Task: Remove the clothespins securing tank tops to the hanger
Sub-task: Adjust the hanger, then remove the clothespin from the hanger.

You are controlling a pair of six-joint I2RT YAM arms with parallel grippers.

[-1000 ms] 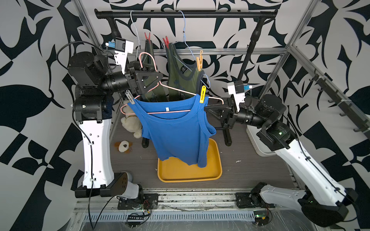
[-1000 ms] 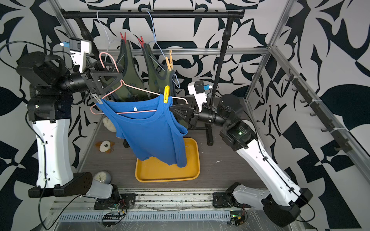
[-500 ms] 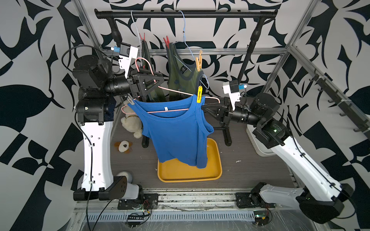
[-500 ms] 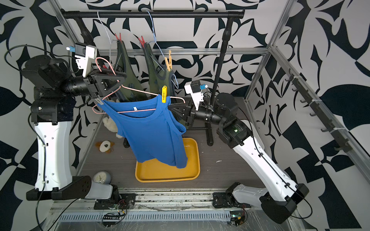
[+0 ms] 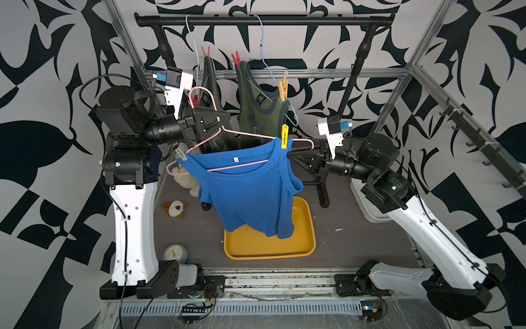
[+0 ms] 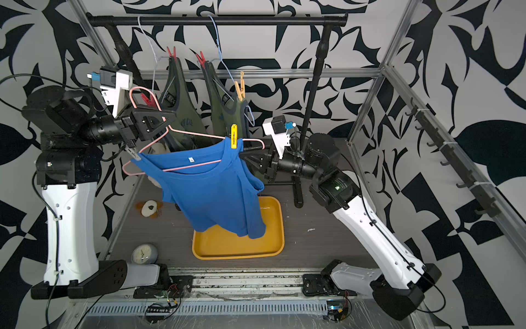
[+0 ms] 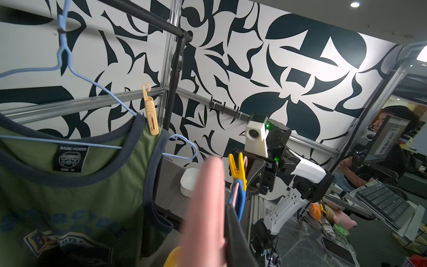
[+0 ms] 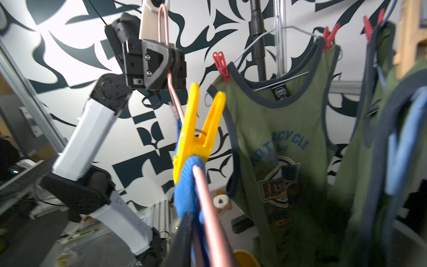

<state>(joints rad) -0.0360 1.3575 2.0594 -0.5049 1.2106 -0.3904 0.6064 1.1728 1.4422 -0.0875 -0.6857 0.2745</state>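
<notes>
The pink hanger's end is held in my shut right gripper, below the yellow clothespin, so that gripper should open and take the yellow clothespin (image 5: pixel 285 130) by its handles.
A blue tank top (image 5: pixel 250 188) hangs on a pink hanger (image 5: pixel 244 134) held off the rail. A yellow clothespin (image 5: pixel 284 136) (image 8: pixel 198 134) pins its right strap and a grey one (image 5: pixel 180 152) its left. My left gripper (image 5: pixel 225 119) is shut on the hanger's neck. My right gripper (image 5: pixel 291 152) sits at the hanger's right end, just below the yellow pin; the wire is held between its fingers (image 8: pixel 184 231). Two olive tank tops (image 5: pixel 256 114) hang behind with red clothespins (image 5: pixel 205 52) (image 5: pixel 236 58) (image 5: pixel 195 99) and an orange-yellow one (image 5: pixel 283 87).
A yellow tray (image 5: pixel 310 233) lies on the floor under the blue top. Plush toys (image 5: pixel 176 209) and a small clock (image 5: pixel 175 252) are at the left. A white bin (image 5: pixel 361 199) stands at the right. The black rail (image 5: pixel 262 20) spans the back.
My left gripper's jaws have closed on the pink hanger's neck. The right arm has barely moved, and the hanger with the blue top has shifted slightly.
</notes>
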